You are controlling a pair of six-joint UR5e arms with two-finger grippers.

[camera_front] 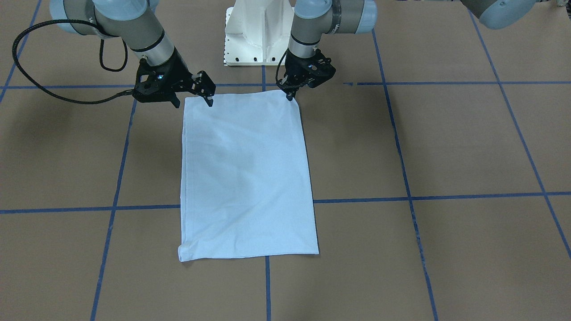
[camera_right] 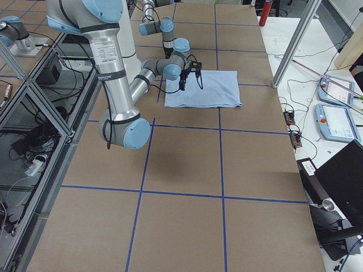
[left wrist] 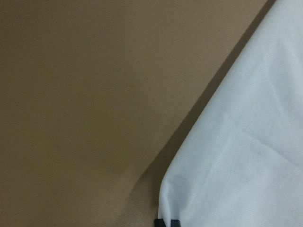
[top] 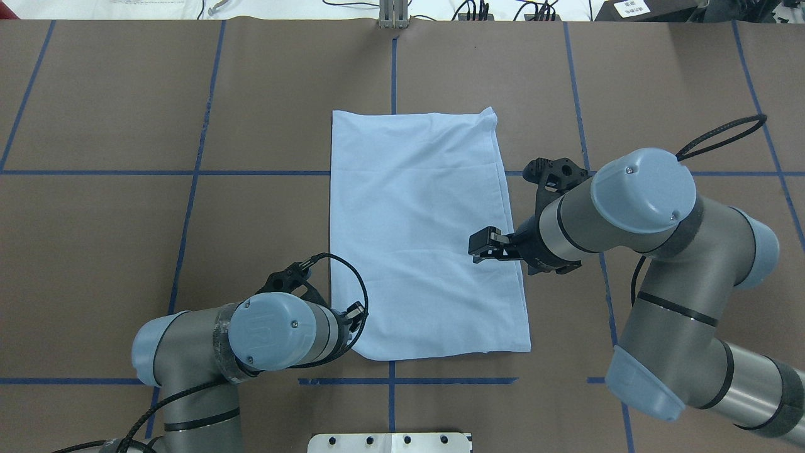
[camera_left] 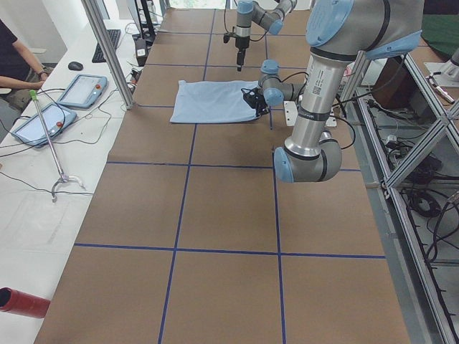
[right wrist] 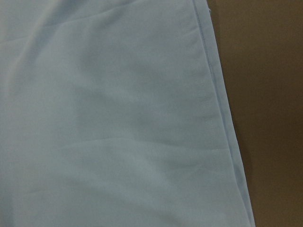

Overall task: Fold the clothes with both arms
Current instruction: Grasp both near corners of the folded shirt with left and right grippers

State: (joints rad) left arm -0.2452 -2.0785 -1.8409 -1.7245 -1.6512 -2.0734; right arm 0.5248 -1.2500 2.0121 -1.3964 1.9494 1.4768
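Next, I grab the pale light-blue T-shirt by its pedestal-side edge (camera_front: 212, 100) with my right gripper, just in from the corner opposite my left gripper.
The pale light-blue T-shirt (camera_front: 247, 178) lies folded into a flat rectangle in the middle of the table (top: 421, 233). Its print and neck label are hidden. My left gripper (camera_front: 292, 95) is shut on the shirt's corner nearest the robot, low at the table (top: 357, 314). The left wrist view shows that corner (left wrist: 246, 165) with the dark fingertips (left wrist: 166, 222) on it. My right gripper (camera_front: 208, 100) hovers above the shirt's right edge (top: 479, 247), jaws fully open and empty. The right wrist view shows the cloth and its hem (right wrist: 118, 118) but no fingers.
The white pedestal (camera_front: 256, 31) stands just behind the shirt's near edge. The brown table (top: 126, 251) is marked with blue tape lines. Tablets (camera_left: 82, 89), cables and an operator's arm are at the far side bench.
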